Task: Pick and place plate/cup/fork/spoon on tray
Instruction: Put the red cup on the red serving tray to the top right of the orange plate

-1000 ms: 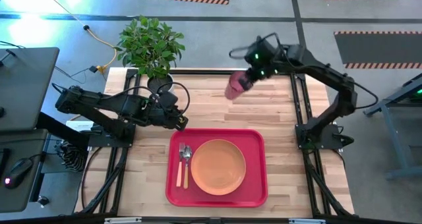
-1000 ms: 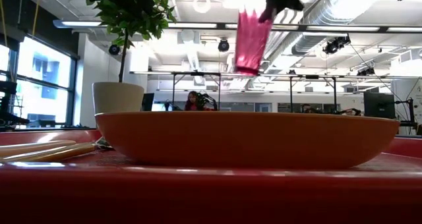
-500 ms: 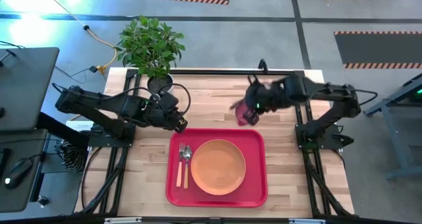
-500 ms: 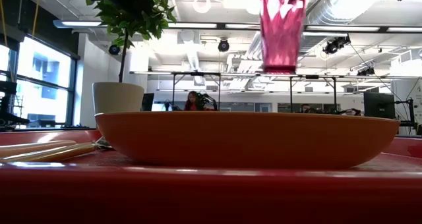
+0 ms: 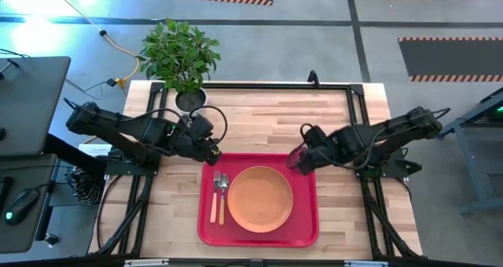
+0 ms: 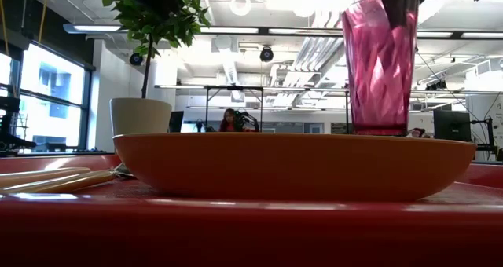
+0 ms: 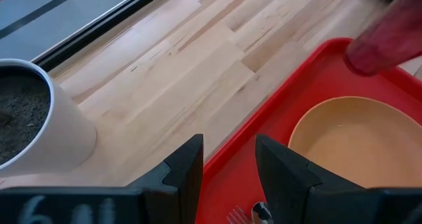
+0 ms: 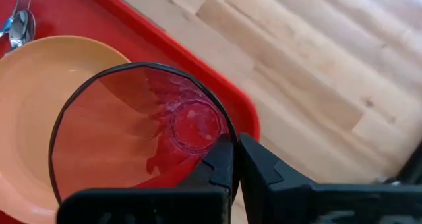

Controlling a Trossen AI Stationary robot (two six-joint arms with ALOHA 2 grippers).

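Observation:
I will use my right gripper to set the pink cup, which hangs over the tray now, down next to the orange plate in the red tray's far corner (image 5: 295,166) (image 8: 187,138).
The red tray (image 5: 306,220) lies at the table's near middle, with the orange plate (image 5: 260,198) resting flat on it. The fork (image 5: 214,195) and the spoon (image 5: 223,193) lie side by side on the tray's left part. My right gripper (image 5: 299,158) is shut on the pink cup (image 6: 381,63), which hangs over the tray's far right corner. My left gripper (image 7: 227,148) stands open over the tray's far left corner (image 7: 264,99), with nothing between its fingers. My right gripper pinches the cup's wall at the rim (image 8: 223,137), one finger inside the cup and one outside. The fingers come from above, pointing steeply down. The cup hangs upright below them, mouth up, its base (image 6: 380,129) over the tray's far right rim (image 8: 217,85).
A white plant pot (image 5: 191,100) with a leafy plant stands at the table's far left corner, close behind my left gripper. Bare wood lies between the tray and the far edge (image 5: 267,114), and on either side of the tray.
My right gripper has swung from the far edge toward the near edge and down, carrying the cup to the tray's far right corner. The cup, tilted at first, now hangs upright.

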